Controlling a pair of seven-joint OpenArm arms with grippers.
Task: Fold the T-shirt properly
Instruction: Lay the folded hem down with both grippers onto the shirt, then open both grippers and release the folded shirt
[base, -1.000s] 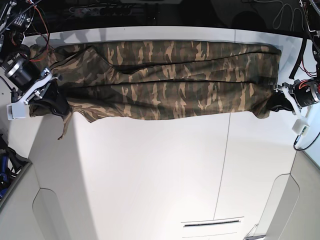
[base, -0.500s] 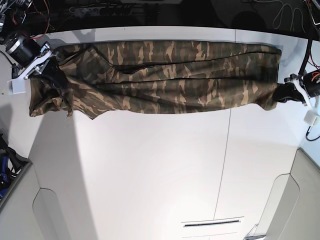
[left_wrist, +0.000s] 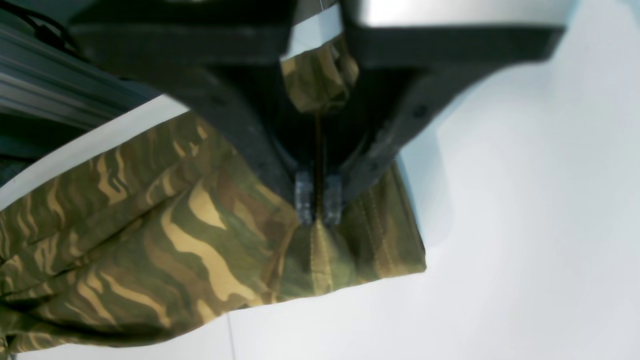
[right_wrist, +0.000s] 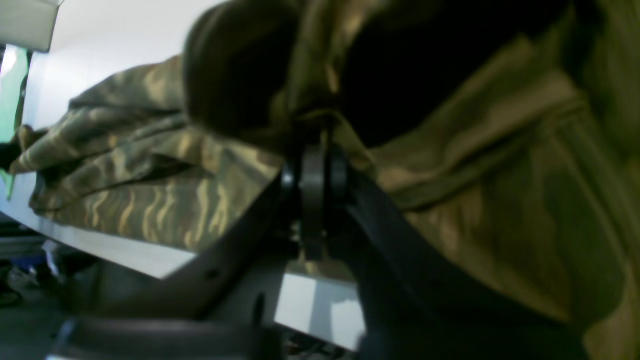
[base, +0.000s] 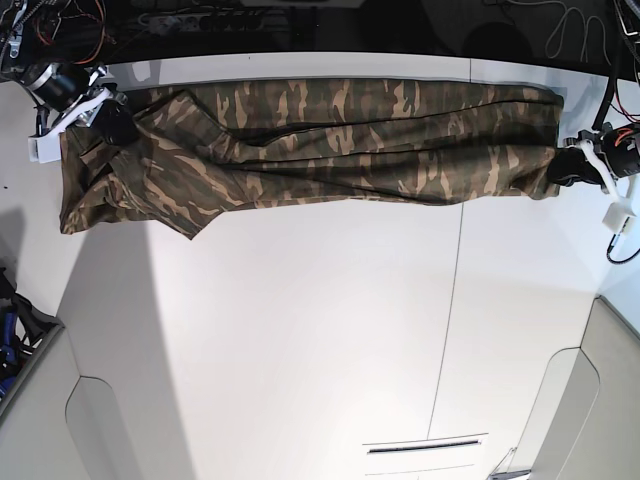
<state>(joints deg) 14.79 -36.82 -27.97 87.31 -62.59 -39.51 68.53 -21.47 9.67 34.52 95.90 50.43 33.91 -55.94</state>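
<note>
My left gripper pinches the far part of the T-shirt's hem while the hem's near part lies free, so next I open and take the hem closer to its near part (base: 550, 122).
The camouflage T-shirt (base: 320, 145) lies stretched in a long band across the far side of the white table (base: 300, 330). My left gripper (base: 560, 168), at the right of the base view, is shut on the shirt's hem edge; the left wrist view shows its fingertips (left_wrist: 303, 197) pinching a cloth seam (left_wrist: 320, 250). My right gripper (base: 108, 122), at the left of the base view, is shut on the shirt's other end; the right wrist view shows it (right_wrist: 314, 150) clamped on bunched cloth (right_wrist: 450, 165). The collar and label are hidden.
Cables and electronics (base: 60, 30) sit beyond the table's far edge. A seam (base: 450, 320) runs across the tabletop. Table corners with rounded cut-outs (base: 100, 430) lie at the near left and right.
Both grippers have carried the shirt's near edge toward the far side of the table. The band of cloth has become narrower and lies farther back.
</note>
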